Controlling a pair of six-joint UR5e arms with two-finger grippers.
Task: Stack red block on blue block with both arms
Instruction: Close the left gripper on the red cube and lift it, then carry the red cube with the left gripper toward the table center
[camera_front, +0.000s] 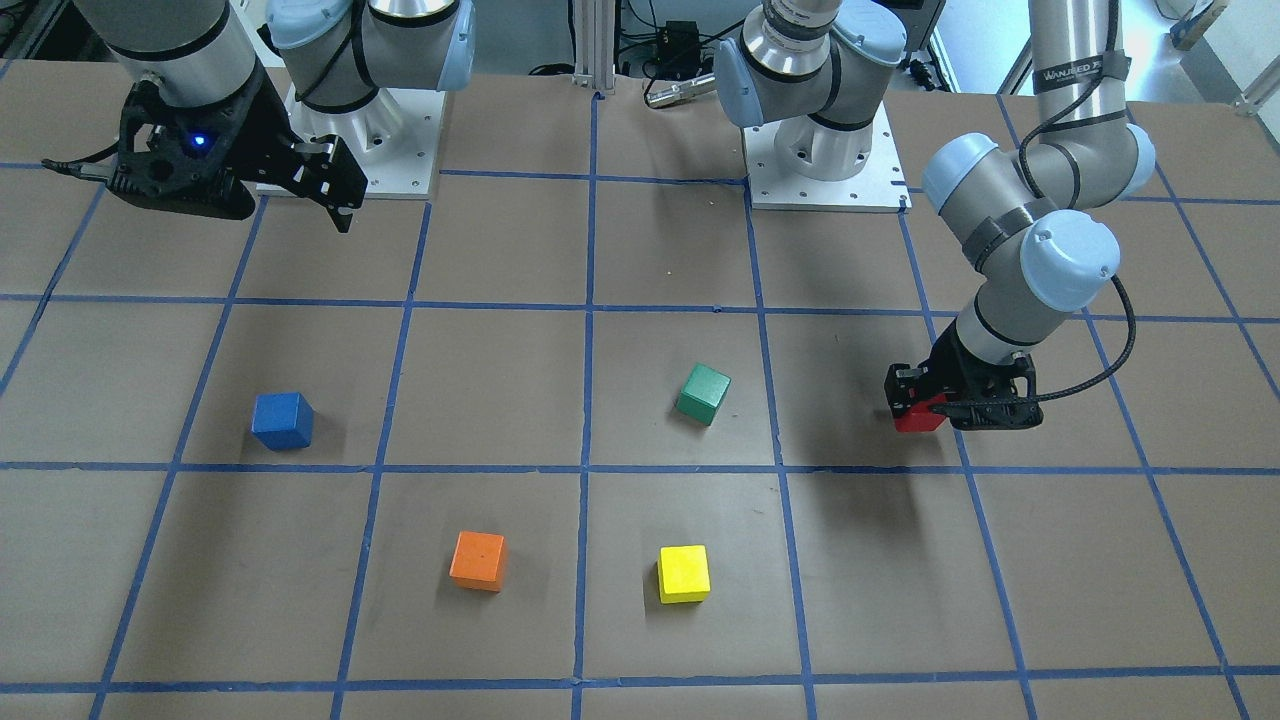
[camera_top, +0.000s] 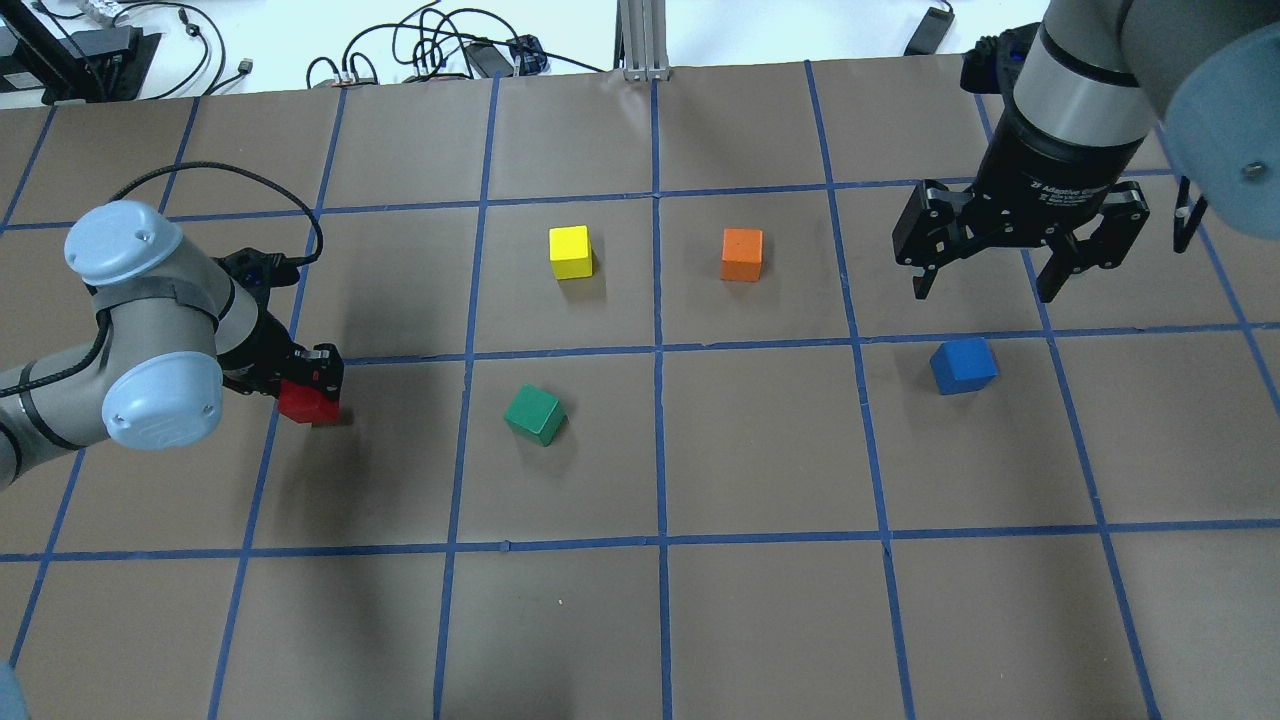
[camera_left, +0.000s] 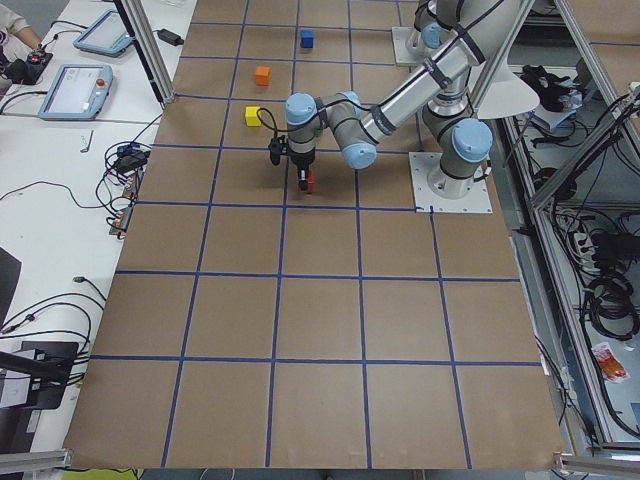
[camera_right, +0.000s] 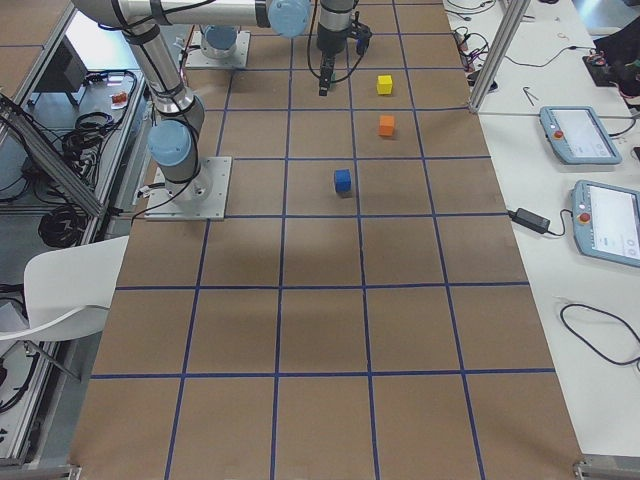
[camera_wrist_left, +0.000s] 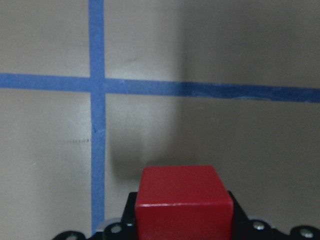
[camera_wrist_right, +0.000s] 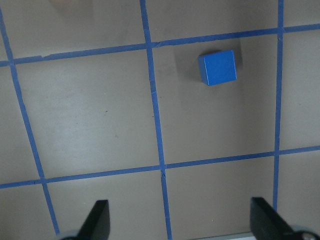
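Next, I let go of the red block with my left gripper on the blue tape crossing (camera_front: 588, 469) between the green cube and the orange cube.
The red block (camera_top: 306, 404) is held in my left gripper (camera_top: 314, 388), which is shut on it low over the table at the left side. The left wrist view shows the red block (camera_wrist_left: 184, 200) between the jaws, with a blue tape cross ahead of it. I cannot tell whether the block touches the table. The blue block (camera_top: 963, 365) sits alone on the table at the right. My right gripper (camera_top: 983, 292) hangs open and empty well above the table, just short of the blue block (camera_wrist_right: 217, 67), which shows in the right wrist view ahead of the open fingers (camera_wrist_right: 99, 220).
A green cube (camera_top: 535, 414) lies tilted near the middle, between the red and blue blocks. A yellow cube (camera_top: 571, 252) and an orange cube (camera_top: 742, 254) sit farther from the robot. Blue tape lines grid the brown table (camera_top: 660, 620).
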